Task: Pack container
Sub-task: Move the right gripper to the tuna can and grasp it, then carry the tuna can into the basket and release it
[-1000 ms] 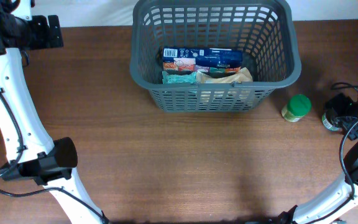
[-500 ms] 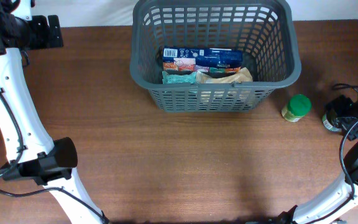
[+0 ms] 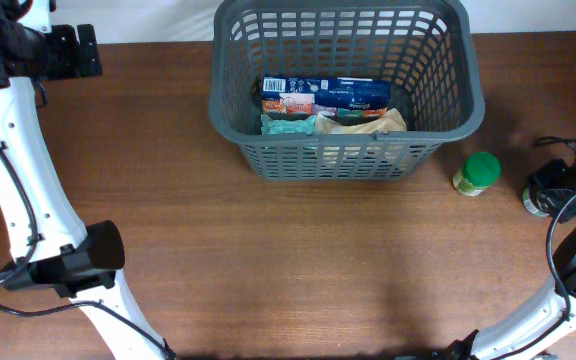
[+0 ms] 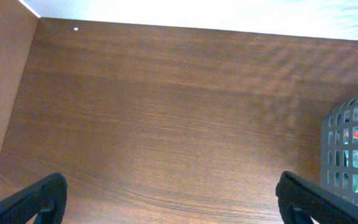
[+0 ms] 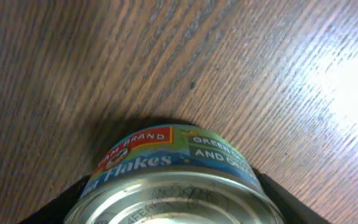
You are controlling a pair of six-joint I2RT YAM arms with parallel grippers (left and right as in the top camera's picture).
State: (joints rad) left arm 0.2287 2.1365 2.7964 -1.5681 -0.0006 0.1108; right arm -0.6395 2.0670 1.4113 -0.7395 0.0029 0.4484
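Note:
My right gripper is going to let go of the small round metal can so that it sits on the tan packet [image 3: 375,121] inside the dark grey slotted basket.
The dark grey slotted basket [image 3: 230,120] stands at the back middle of the table and holds a blue packet [image 3: 340,92], a teal packet [image 3: 288,125] and a tan packet [image 3: 373,122]. Its corner shows in the left wrist view [image 4: 352,155]. My right gripper [image 3: 548,190] is at the far right edge, shut on a small round metal can [image 5: 173,180] with a blue and green label. The can sits low over the wood. My left gripper [image 4: 169,202] is open and empty over bare table at the back left, well left of the basket.
A small jar with a green lid [image 3: 479,173] stands on the table right of the basket, between it and my right gripper. Black cables lie by the right edge [image 3: 553,145]. A pale wall edge runs along the back of the table [image 4: 197,15].
My right gripper and the can have shifted slightly to the right, away from the green-lidded jar. The left arm and the basket have not moved.

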